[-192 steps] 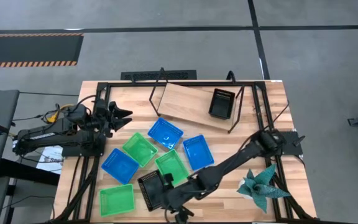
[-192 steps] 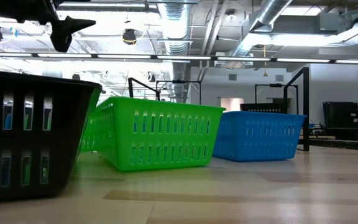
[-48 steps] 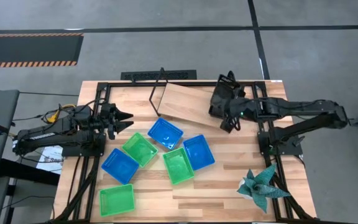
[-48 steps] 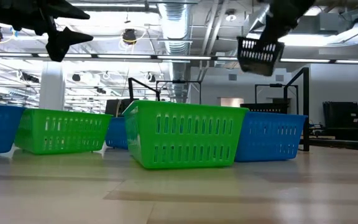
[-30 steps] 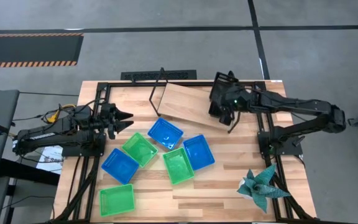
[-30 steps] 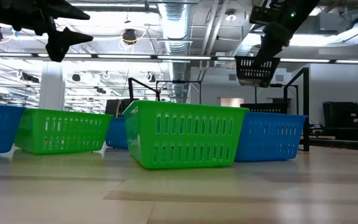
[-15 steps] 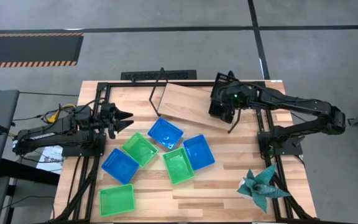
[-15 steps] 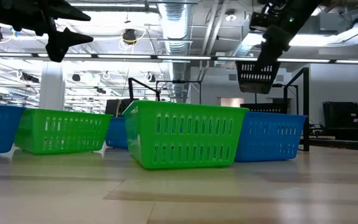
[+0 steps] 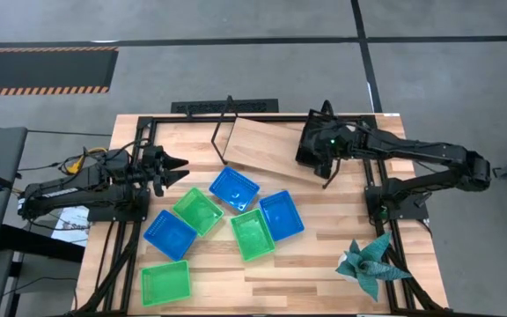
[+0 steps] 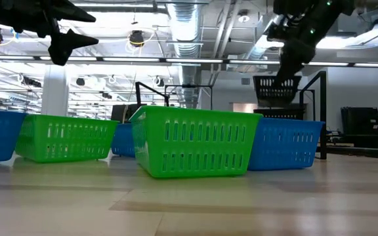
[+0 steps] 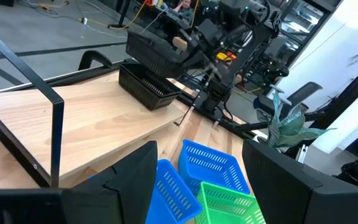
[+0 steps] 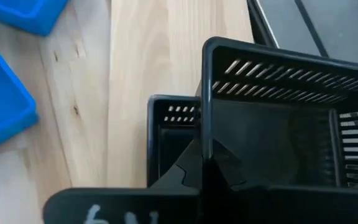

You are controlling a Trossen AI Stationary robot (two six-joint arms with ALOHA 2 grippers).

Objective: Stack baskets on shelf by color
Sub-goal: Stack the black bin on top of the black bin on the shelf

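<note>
The black basket in my right gripper will be let go once it is inside the other black basket (image 9: 318, 146) (image 12: 235, 152) that is resting on the wooden shelf.
My right gripper (image 9: 320, 151) is shut on a black basket (image 10: 277, 88), which hangs over the right end of the wooden shelf (image 9: 262, 145). Directly beneath it another black basket (image 11: 146, 88) rests by its bottom on the shelf board. Whether the two touch, I cannot tell. Three blue baskets (image 9: 234, 187) and three green baskets (image 9: 197, 210) stand on the table in front of the shelf. My left gripper (image 9: 180, 167) waits open above the table's left side, with nothing between its fingers. My right gripper pinches one side wall of the black basket at its rim (image 12: 205, 134), one finger inside the basket and one outside. The fingers slant down from above. The basket hangs about level below them, opening up, over the basket on the shelf.
A green leafy plant (image 9: 370, 260) in a white pot stands near the table's front right corner. Black metal frame rails (image 9: 148, 123) run round the table's edges. The shelf's left and middle parts (image 11: 73, 124) are bare wood.
My right gripper has come down toward the shelf with the black basket, which now hangs lower and closer to the black basket on the board. It has stayed shut on it.
</note>
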